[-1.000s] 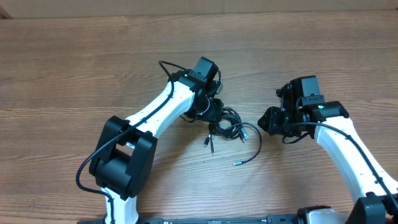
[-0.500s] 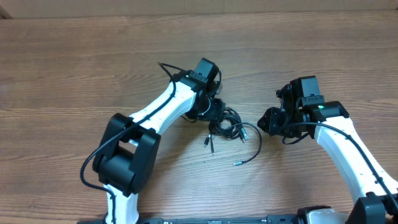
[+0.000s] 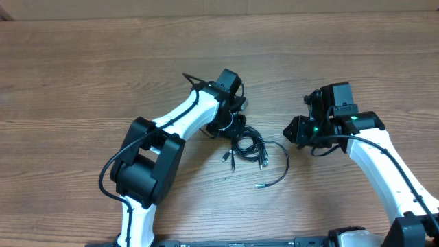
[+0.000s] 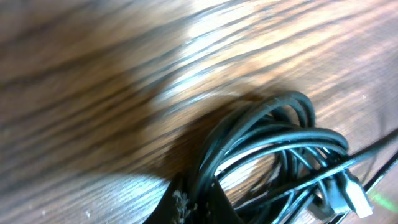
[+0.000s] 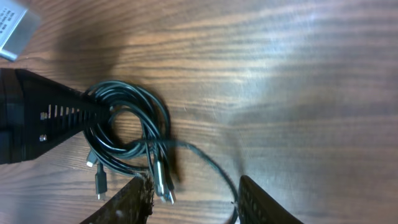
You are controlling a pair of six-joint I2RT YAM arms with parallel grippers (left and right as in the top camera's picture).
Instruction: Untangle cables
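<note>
The loose cable still runs into the wound coil, and my left gripper holds only one edge. Next, my right gripper takes the coil's opposite edge [image 3: 263, 148].
The cables [image 3: 250, 145] lie as a small black coil with silver-tipped plugs on the wooden table, just right of my left gripper [image 3: 233, 130]. The left wrist view shows the left gripper [image 4: 196, 194] shut on a few strands at the coil's [image 4: 273, 146] edge. One loose cable [image 3: 282, 168] arcs out to the right and ends in a plug near the front. My right gripper [image 3: 293, 132] hovers open to the right of the coil. In the right wrist view its fingers [image 5: 127, 202] straddle the loose cable [image 5: 208, 158], apart from it.
The wooden table [image 3: 82, 82] stretches bare around the bundle. The left arm's own thick black wire [image 3: 195, 81] loops over its wrist. A white label [image 5: 15, 28] on the left arm shows at the right wrist view's top left.
My left gripper has gone from open to shut on the coil's edge, and the left arm has swung slightly. The coil has shifted a little. The right arm has barely moved.
</note>
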